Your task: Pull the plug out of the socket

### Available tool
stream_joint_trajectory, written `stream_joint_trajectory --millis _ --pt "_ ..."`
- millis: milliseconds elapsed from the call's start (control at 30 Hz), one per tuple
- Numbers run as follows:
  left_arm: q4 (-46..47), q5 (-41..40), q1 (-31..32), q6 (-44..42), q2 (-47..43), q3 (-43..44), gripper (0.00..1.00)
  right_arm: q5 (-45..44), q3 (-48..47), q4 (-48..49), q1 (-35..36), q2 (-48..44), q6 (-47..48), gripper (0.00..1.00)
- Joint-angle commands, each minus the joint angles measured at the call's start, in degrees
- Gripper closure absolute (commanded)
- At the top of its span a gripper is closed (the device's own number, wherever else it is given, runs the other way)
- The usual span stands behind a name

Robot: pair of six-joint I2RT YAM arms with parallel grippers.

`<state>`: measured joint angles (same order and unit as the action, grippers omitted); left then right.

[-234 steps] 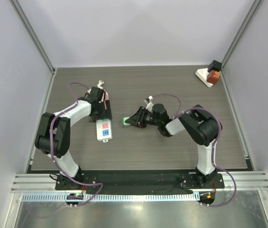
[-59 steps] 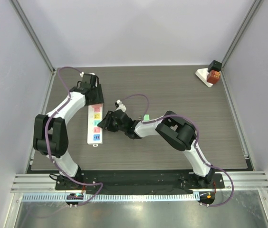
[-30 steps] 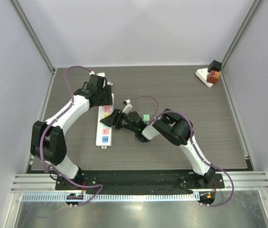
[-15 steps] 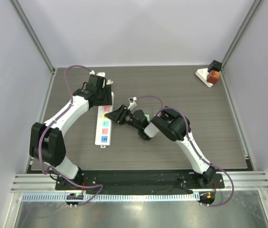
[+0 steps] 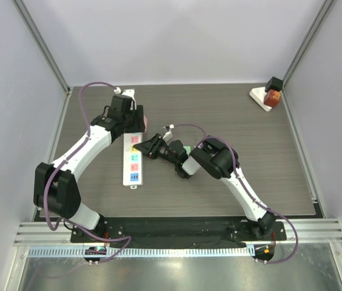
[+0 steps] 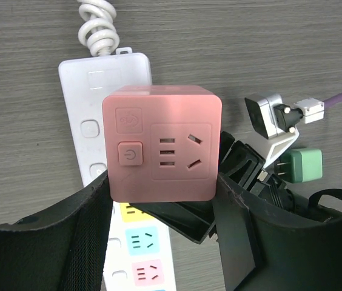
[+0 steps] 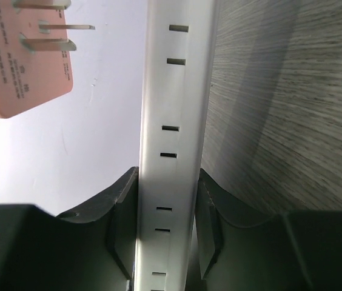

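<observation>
I will let go of the pink cube plug, now held above the white power strip, with my left gripper on the table (image 5: 177, 133) just beyond the small green plug.
The pink cube plug (image 6: 162, 143) is held between my left gripper's (image 6: 160, 185) fingers, above the white power strip (image 6: 107, 91). In the right wrist view the plug (image 7: 22, 66) hangs with its three prongs bare, apart from the strip (image 7: 174, 121). My right gripper (image 7: 166, 203) is shut on the strip, one finger on each side. In the top view the strip (image 5: 132, 163) is held up off the table. My left gripper (image 5: 133, 119) is over its far end with a pink edge (image 5: 144, 124) showing, and my right gripper (image 5: 149, 147) is at its right side.
A small green plug (image 5: 186, 149) lies just behind my right wrist and also shows in the left wrist view (image 6: 301, 165). The strip's coiled white cord (image 6: 98, 21) lies at its far end. A red and black block on a white base (image 5: 268, 94) stands at the back right corner.
My right gripper has slid left and closed on the strip's side. My left gripper has risen well above the strip's far end with the pink plug in it, and the prongs are out.
</observation>
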<state>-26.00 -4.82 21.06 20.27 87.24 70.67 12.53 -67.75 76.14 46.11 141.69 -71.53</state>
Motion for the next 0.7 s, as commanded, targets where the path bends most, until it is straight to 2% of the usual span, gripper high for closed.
stream_joint_trajectory --millis 0,133,333,467,667 --pt "4.2 -0.8 0.21 -1.2 -2.25 -0.01 1.0 0.03 -0.63 -5.47 -0.14 5.44 1.3 0.85" --pt "3.85 -6.06 0.21 -0.76 -4.61 -0.45 1.0 0.03 -2.12 -9.59 0.56 5.01 2.61 0.85" --pt "5.96 -14.6 0.21 -1.2 -9.72 -3.26 1.0 -3.12 -4.85 -23.3 3.02 1.67 10.61 0.81" --pt "7.71 -16.71 0.3 -1.55 -12.79 -4.93 1.0 -6.55 -5.21 -28.76 4.25 -0.18 13.78 0.64" --pt "8.68 -15.92 0.21 -1.37 -13.68 -5.37 1.0 -7.88 -3.46 -28.78 5.22 -2.29 16.68 0.39"
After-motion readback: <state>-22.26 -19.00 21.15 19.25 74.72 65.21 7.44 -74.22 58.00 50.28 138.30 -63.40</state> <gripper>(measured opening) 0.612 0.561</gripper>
